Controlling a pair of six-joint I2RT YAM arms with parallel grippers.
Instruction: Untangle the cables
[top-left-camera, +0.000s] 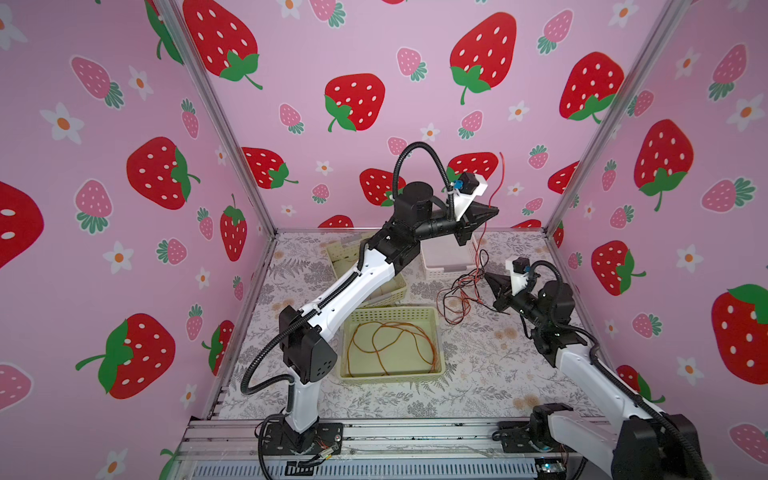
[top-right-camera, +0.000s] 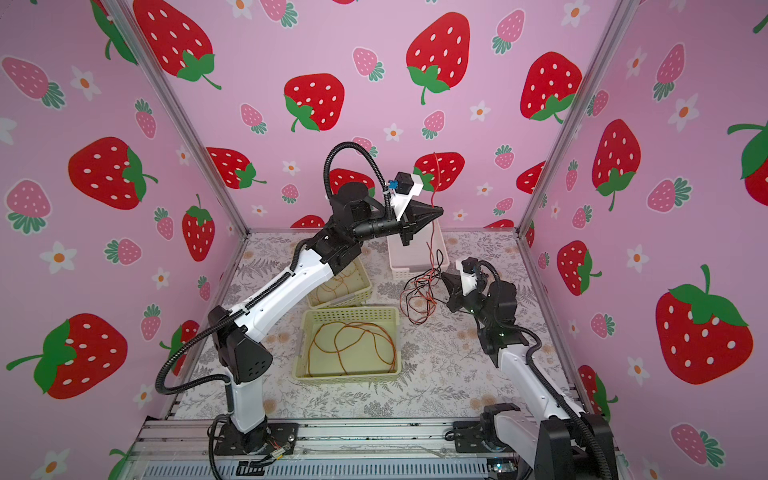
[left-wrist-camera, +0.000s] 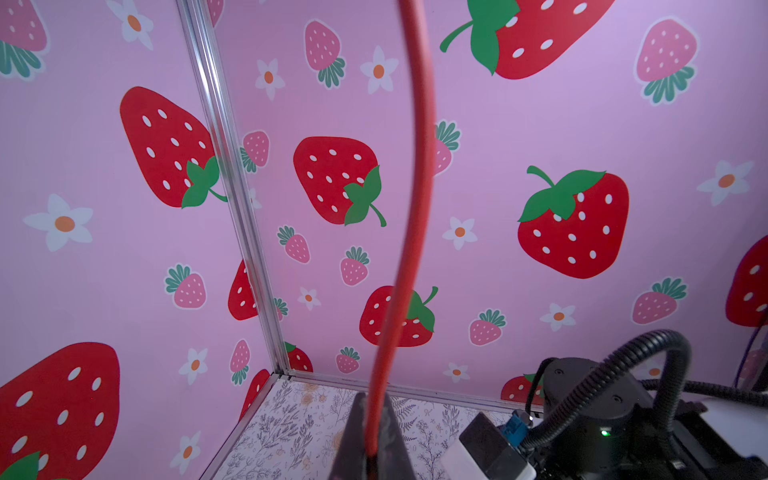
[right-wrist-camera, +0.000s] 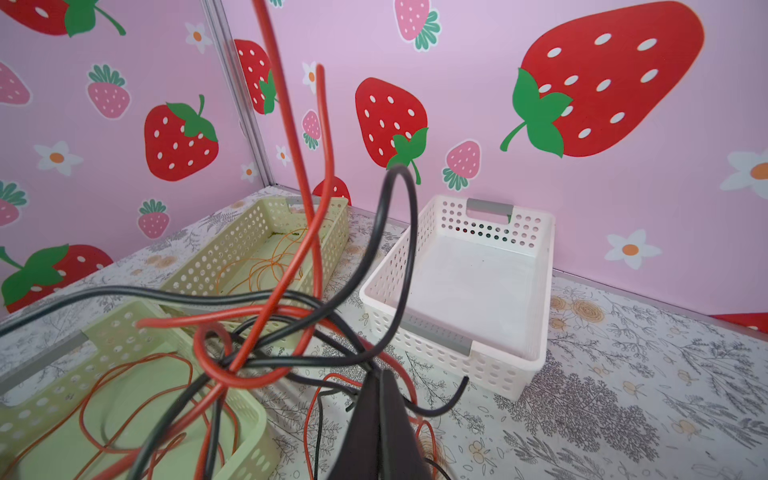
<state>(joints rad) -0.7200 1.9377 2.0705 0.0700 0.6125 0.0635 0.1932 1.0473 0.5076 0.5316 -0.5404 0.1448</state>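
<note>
The red cable is wound around the black cable in a knot, so next I take the black loop (right-wrist-camera: 404, 172) with my right gripper and pull it away from my left gripper.
A tangle of thin red and black cables (top-left-camera: 461, 291) (top-right-camera: 419, 296) lies on the floral mat at the back right. My left gripper (top-left-camera: 492, 214) (top-right-camera: 437, 212) is raised high above it, shut on a red cable (left-wrist-camera: 419, 166) that hangs down into the tangle; its free end sticks up above the fingers. My right gripper (top-left-camera: 487, 276) (top-right-camera: 444, 276) sits low at the tangle's right edge. In the right wrist view its jaws (right-wrist-camera: 380, 376) are closed on a black cable (right-wrist-camera: 411, 232) beside the knot (right-wrist-camera: 232, 357). Orange cables (top-left-camera: 390, 345) lie coiled in a basket.
A yellow-green basket (top-left-camera: 390, 311) (top-right-camera: 349, 312) stands mid-table with the orange cables. A second yellow-green basket (top-left-camera: 345, 249) (right-wrist-camera: 232, 249) sits behind it, partly under the left arm, holding orange wire. A white basket (top-left-camera: 446, 276) (right-wrist-camera: 536, 257) stands at the back wall.
</note>
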